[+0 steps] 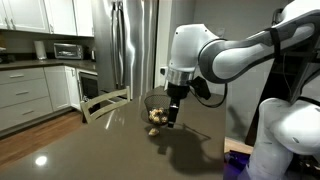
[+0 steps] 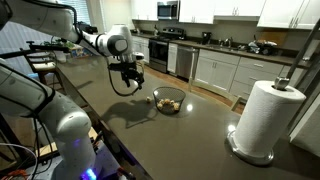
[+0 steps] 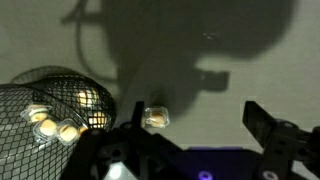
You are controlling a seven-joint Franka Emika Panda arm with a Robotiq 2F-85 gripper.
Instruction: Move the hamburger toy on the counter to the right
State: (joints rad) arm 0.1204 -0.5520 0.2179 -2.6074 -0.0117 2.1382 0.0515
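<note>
The gripper I use will close around the middle of the hamburger toy (image 1: 153, 131) (image 3: 156, 117) lying on the counter next to the dark see-through bowl.
The hamburger toy (image 3: 155, 117) is a tiny tan lump on the dark glossy counter (image 3: 210, 60), just beside the dark see-through bowl (image 3: 50, 100). It also shows in both exterior views (image 1: 152, 129) (image 2: 150, 98). My gripper (image 3: 195, 130) is open and empty and hovers above the counter. In the wrist view the toy lies close to its left finger, between the fingers. In an exterior view the gripper (image 2: 128, 83) hangs to the left of the toy and the bowl (image 2: 168, 100). In an exterior view the gripper (image 1: 172, 112) is right beside the bowl (image 1: 155, 103).
The bowl holds several tan food toys (image 3: 55, 125). A paper towel roll (image 2: 265, 118) stands at the right on the counter's near side. A wooden chair back (image 1: 105, 100) is at the counter edge. A steel fridge (image 1: 130, 45) and white cabinets stand behind.
</note>
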